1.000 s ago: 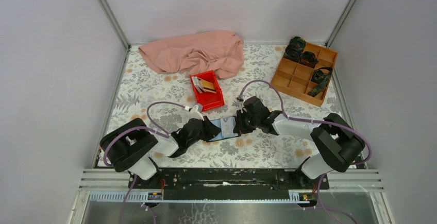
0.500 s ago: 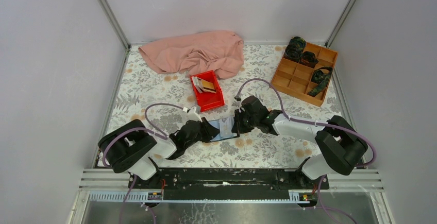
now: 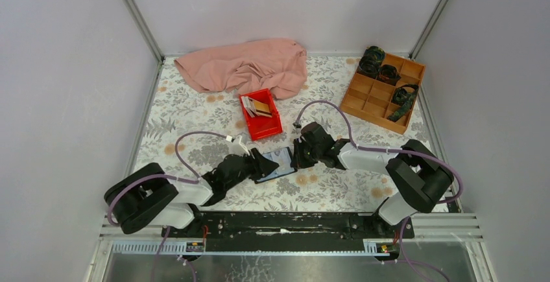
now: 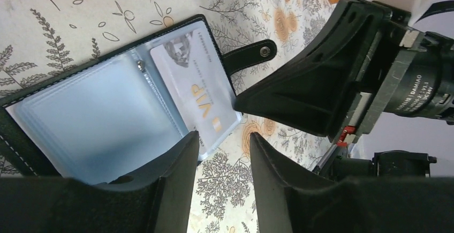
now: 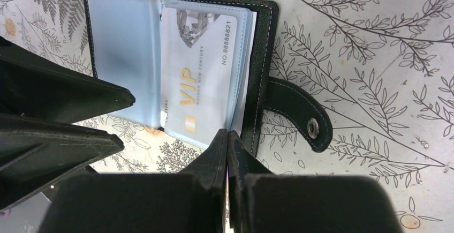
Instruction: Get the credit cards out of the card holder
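Next, I tilt my left gripper low and pinch the card's corner (image 5: 164, 121) by the holder's fold while my right gripper pins the holder, as the VIP credit card lies flat in its pocket.
The card holder (image 3: 277, 163) lies open on the table between my two grippers, blue inside (image 4: 96, 115) (image 5: 123, 45), black snap strap to one side. A white-silver VIP credit card (image 4: 198, 91) (image 5: 198, 83) sits in its pocket panel next to the strap. My left gripper (image 3: 263, 163) (image 4: 222, 136) is open, one finger over the empty panel, the other over the table. My right gripper (image 3: 297, 155) (image 5: 227, 132) is shut, its tips at the holder's edge beside the card. More credit cards (image 3: 258, 105) lie in the red tray.
The red tray (image 3: 267, 126) stands just behind the holder. A pink cloth (image 3: 243, 67) lies bunched at the back. A wooden compartment box (image 3: 384, 87) with dark items stands at the back right. Walls close in both sides.
My left arm has swung and risen higher above the holder. The holder has turned slightly and shifted left. My right gripper has moved a little left with it.
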`<move>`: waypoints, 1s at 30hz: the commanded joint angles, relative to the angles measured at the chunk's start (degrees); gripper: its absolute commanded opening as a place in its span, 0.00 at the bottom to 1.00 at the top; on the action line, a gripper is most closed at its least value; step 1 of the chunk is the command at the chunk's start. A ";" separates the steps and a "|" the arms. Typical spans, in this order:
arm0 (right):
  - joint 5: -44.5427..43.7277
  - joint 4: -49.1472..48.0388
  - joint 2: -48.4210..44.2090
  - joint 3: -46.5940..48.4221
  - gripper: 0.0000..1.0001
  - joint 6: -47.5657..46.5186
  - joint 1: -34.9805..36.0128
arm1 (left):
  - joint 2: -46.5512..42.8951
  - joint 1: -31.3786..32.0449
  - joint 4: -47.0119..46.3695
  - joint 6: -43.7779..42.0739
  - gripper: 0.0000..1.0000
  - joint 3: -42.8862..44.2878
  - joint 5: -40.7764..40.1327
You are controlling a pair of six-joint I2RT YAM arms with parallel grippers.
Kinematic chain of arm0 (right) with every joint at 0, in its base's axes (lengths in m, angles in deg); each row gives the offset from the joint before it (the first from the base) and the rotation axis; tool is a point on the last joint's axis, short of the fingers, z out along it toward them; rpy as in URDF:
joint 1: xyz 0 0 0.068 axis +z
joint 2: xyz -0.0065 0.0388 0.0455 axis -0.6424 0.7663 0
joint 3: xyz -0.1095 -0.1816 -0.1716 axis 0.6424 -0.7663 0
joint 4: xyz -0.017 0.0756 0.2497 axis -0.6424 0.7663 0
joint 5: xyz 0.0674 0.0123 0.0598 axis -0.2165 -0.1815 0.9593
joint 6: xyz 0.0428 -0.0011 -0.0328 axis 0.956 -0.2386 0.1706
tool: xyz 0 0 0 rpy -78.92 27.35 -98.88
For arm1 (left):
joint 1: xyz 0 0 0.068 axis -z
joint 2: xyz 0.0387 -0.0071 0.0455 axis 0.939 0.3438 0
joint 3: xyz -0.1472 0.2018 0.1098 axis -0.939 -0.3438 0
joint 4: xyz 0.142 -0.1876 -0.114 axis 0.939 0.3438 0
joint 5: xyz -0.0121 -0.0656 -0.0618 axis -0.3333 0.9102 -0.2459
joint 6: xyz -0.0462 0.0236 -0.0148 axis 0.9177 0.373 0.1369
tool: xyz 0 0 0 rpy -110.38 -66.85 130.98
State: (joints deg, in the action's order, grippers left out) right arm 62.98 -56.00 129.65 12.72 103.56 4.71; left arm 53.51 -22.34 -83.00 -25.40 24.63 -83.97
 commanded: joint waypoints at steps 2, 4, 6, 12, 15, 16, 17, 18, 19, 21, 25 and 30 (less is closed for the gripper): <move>0.43 -3.19 0.37 1.13 0.00 0.16 0.64 | -1.89 -0.59 -4.02 -0.48 0.48 -1.14 0.78; 0.50 -3.20 0.26 1.17 0.00 0.15 0.66 | -0.85 -0.61 -4.07 -0.22 0.48 -0.63 1.01; 0.50 -3.27 0.13 1.08 0.00 0.19 0.59 | 0.60 -0.67 -3.49 0.71 0.48 -0.30 0.65; 1.51 -3.68 -0.23 0.58 0.00 0.45 0.64 | 5.17 -0.70 -3.56 2.95 0.48 0.04 -0.63; 1.64 -3.69 -0.42 0.31 0.00 0.42 0.57 | 8.02 -0.80 -7.10 3.29 0.48 0.03 -0.59; 1.71 -3.60 -0.42 0.28 0.00 0.36 0.58 | 9.03 -0.77 -8.22 3.40 0.48 0.18 -0.49; 1.72 -3.56 -0.54 0.21 0.00 0.34 0.58 | 10.06 -0.78 -9.30 3.50 0.48 0.36 -0.30; 1.73 -3.56 -0.59 0.13 0.00 0.34 0.58 | 11.09 -0.79 -10.72 3.72 0.48 0.54 -0.02; 1.73 -3.47 -0.62 0.07 0.00 0.27 0.62 | 12.25 -0.87 -12.88 4.01 0.48 0.44 0.32; 1.73 -3.46 -0.53 -0.05 0.00 0.25 0.58 | 14.10 -0.96 -17.81 4.81 0.48 -0.18 1.04; 1.66 -3.71 -0.13 -0.32 0.00 0.36 0.64 | 16.02 -1.26 -22.84 5.94 0.46 -1.44 1.62; 1.87 -4.19 0.90 -0.46 0.00 0.57 0.58 | 14.82 -1.78 -26.68 6.28 0.39 -4.14 1.13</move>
State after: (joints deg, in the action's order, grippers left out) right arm 63.46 -58.07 129.80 12.37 103.72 4.71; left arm 68.90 -23.45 -102.19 -19.66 22.51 -83.09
